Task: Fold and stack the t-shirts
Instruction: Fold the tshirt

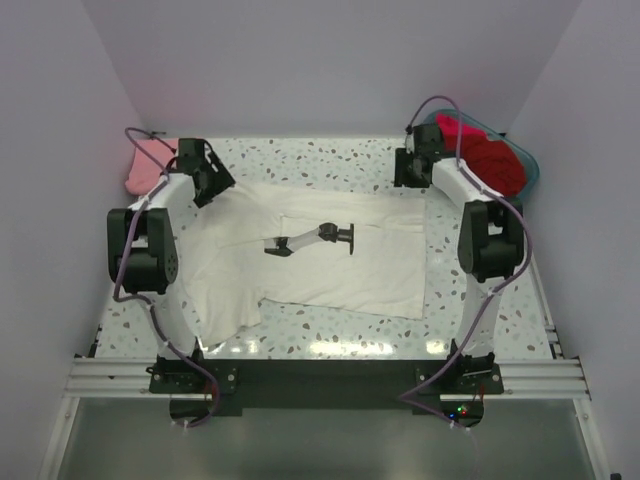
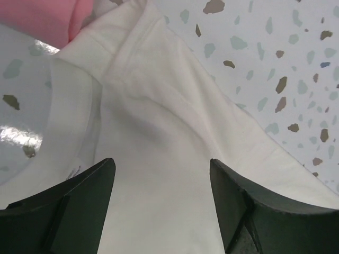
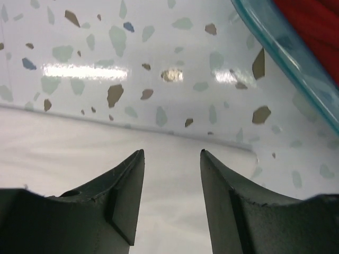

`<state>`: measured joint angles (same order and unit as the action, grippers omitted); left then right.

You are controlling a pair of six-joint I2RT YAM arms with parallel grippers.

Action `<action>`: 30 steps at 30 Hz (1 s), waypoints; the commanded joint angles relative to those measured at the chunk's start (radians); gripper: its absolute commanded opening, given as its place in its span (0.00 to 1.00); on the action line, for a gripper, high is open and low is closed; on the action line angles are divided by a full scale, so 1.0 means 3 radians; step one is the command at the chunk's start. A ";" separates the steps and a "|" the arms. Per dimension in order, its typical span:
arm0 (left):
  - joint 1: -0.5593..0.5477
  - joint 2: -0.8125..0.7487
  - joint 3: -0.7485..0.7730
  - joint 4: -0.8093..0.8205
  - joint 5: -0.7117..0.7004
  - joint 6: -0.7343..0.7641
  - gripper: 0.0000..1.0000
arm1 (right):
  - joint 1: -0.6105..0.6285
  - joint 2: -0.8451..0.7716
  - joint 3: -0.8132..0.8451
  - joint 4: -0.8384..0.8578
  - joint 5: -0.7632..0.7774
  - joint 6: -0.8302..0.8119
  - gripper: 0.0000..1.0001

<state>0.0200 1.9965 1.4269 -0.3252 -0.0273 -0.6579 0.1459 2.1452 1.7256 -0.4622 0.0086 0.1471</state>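
Observation:
The white t-shirt's near shoulder (image 1: 187, 277), at the top of the near sleeve, is next for my left gripper to go to and close on.
A large white t-shirt (image 1: 330, 262) with a black printed graphic (image 1: 312, 240) lies spread flat on the speckled table. My left gripper (image 1: 212, 180) is open over its far left part, near the collar and sleeve (image 2: 153, 121). My right gripper (image 1: 410, 170) is open over the shirt's far right corner (image 3: 175, 159). A pink shirt (image 1: 145, 165) lies neatly folded at the far left and shows in the left wrist view (image 2: 47, 18). Red shirts (image 1: 490, 155) lie in the teal basket (image 1: 531, 161).
The teal basket's rim (image 3: 275, 42) stands close to the right of my right gripper. The walls enclose the table on the left, back and right. Bare speckled table (image 1: 330, 330) shows in front of the white shirt.

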 commanded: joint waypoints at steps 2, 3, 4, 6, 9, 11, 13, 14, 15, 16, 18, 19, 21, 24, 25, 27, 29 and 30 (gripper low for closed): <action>-0.0036 -0.0758 -0.0281 -0.0035 -0.0180 0.0076 0.77 | 0.0010 -0.0543 -0.0484 0.0022 -0.0089 0.0302 0.50; -0.0041 -0.0845 -0.0348 -0.0051 -0.0231 0.0081 0.77 | 0.0010 -0.0585 -0.0587 0.0052 -0.0095 0.0388 0.49; -0.0041 -0.1013 -0.0415 -0.0061 -0.0251 0.0086 0.77 | 0.0010 -0.0616 -0.0770 0.0083 -0.0090 0.0420 0.47; -0.0041 -0.1173 -0.0604 -0.0158 -0.0363 0.0127 0.77 | 0.0010 -0.0647 -0.0884 0.0078 -0.0080 0.0476 0.43; -0.0036 -0.1515 -0.0864 -0.0255 -0.0491 0.0219 0.78 | 0.0010 -0.0621 -0.1022 0.0159 -0.0049 0.0543 0.36; -0.0041 -0.1771 -0.1053 -0.0357 -0.0543 0.0260 0.78 | 0.0015 -0.0601 -0.1083 0.0236 -0.0039 0.0538 0.33; -0.0041 -0.2001 -0.1182 -0.0424 -0.0569 0.0280 0.78 | 0.0010 -0.0494 -0.1033 0.0237 0.0017 0.0497 0.29; -0.0041 -0.2068 -0.1299 -0.0500 -0.0574 0.0286 0.78 | 0.0005 -0.0438 -0.1002 0.0216 0.0038 0.0481 0.28; -0.0041 -0.2205 -0.1355 -0.0531 -0.0599 0.0286 0.78 | 0.0010 -0.0336 -0.0941 0.0176 0.0094 0.0456 0.27; -0.0041 -0.2267 -0.1417 -0.0562 -0.0620 0.0286 0.78 | 0.0010 -0.0279 -0.0910 0.0160 0.0124 0.0441 0.26; -0.0041 -0.2440 -0.1591 -0.0608 -0.0671 0.0265 0.78 | -0.0006 -0.0121 -0.0778 0.0099 0.0171 0.0415 0.25; -0.0041 -0.2492 -0.1642 -0.0624 -0.0681 0.0255 0.78 | -0.0006 -0.0064 -0.0711 0.0063 0.0191 0.0405 0.24; -0.0041 -0.2599 -0.1755 -0.0654 -0.0686 0.0229 0.79 | -0.0011 0.0104 -0.0507 -0.0049 0.0201 0.0369 0.24; -0.0041 -0.2671 -0.1862 -0.0659 -0.0625 0.0173 0.79 | -0.0016 0.0253 -0.0322 -0.0111 0.0278 0.0333 0.24; -0.0036 -0.2677 -0.1872 -0.0665 -0.0595 0.0158 0.79 | -0.0021 0.0370 -0.0155 -0.0167 0.0278 0.0328 0.24; -0.0026 -0.2712 -0.1934 -0.0670 -0.0508 0.0112 0.79 | -0.0036 0.0457 0.0091 -0.0234 0.0334 0.0292 0.24; -0.0021 -0.2738 -0.2015 -0.0665 -0.0441 0.0081 0.80 | -0.0052 0.0570 0.0270 -0.0280 0.0355 0.0252 0.24; -0.0026 -0.2768 -0.2041 -0.0660 -0.0426 0.0071 0.80 | -0.0052 0.0616 0.0454 -0.0315 0.0355 0.0226 0.25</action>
<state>0.0109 1.2034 0.8391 -0.5217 -0.1841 -0.6125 0.1429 2.2581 1.7721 -0.4911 0.0692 0.2485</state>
